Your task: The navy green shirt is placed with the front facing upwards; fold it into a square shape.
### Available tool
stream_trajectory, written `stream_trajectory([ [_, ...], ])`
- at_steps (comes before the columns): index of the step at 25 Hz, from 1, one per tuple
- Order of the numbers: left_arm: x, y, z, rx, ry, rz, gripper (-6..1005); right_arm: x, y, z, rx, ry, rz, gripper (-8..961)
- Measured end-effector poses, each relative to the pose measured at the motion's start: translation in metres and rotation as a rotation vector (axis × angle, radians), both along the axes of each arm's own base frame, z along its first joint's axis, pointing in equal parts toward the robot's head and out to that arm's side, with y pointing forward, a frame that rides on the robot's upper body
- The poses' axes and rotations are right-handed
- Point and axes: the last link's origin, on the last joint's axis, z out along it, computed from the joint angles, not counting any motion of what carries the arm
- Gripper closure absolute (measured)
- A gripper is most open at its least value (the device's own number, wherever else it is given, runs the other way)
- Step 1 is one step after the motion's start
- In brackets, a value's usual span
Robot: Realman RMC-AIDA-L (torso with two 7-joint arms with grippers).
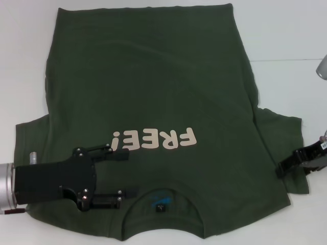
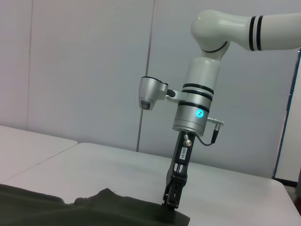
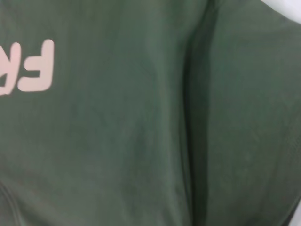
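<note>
My right gripper is at the inner part of the sleeve, beside the body's fold. It should take the sleeve's cuff [image 1: 305, 185] and pull it straight before folding it over.
The navy green shirt [image 1: 153, 87] lies flat and face up on the white table [image 1: 286, 30]. Its collar [image 1: 162, 204] is nearest me and the pale "FREE!" print [image 1: 153, 139] reads upside down. My left gripper [image 1: 130, 173] is open, raised over the shirt's left shoulder beside the collar, with its fingers pointing toward the middle. My right gripper [image 1: 280, 170] is at the right sleeve [image 1: 286, 138], tip down on the cloth near its edge. It also shows in the left wrist view [image 2: 170, 205], standing upright on the shirt [image 2: 117, 207]. The right wrist view shows the shirt's fabric [image 3: 141, 117], part of its print and bits of the white table.
A grey rounded part of my right arm shows at the head view's right edge. A seam [image 1: 286, 60] crosses the table on the right. Bare table surrounds the shirt. Pale wall panels [image 2: 84, 70] stand behind the table.
</note>
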Motion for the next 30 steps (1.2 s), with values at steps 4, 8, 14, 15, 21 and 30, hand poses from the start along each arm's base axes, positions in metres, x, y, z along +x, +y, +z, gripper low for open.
stream_trajectory([
  [4, -0.0001, 0.0001, 0.0001, 0.003, 0.0, -0.001, 172, -0.003, 0.0014, -0.0013, 0.003, 0.014, 0.007, 231],
  [8, -0.0002, 0.0, -0.0002, 0.005, 0.0, -0.004, 172, -0.0043, 0.0025, -0.0013, 0.001, 0.01, 0.012, 298],
  [14, -0.0005, 0.0004, -0.0005, 0.007, 0.002, -0.003, 172, -0.0014, 0.0009, -0.0012, -0.005, -0.01, -0.002, 400],
  [15, -0.0005, 0.0004, -0.0005, 0.007, 0.002, -0.003, 172, -0.0002, 0.0, -0.0013, -0.008, -0.014, -0.003, 401],
  [21, -0.0015, -0.0002, -0.0005, 0.008, 0.003, 0.001, 172, 0.0024, -0.0005, -0.0001, -0.007, -0.029, 0.007, 494],
  [30, -0.003, -0.001, -0.0012, 0.012, 0.005, 0.008, 172, 0.0013, 0.001, 0.0009, -0.003, -0.033, 0.013, 811],
])
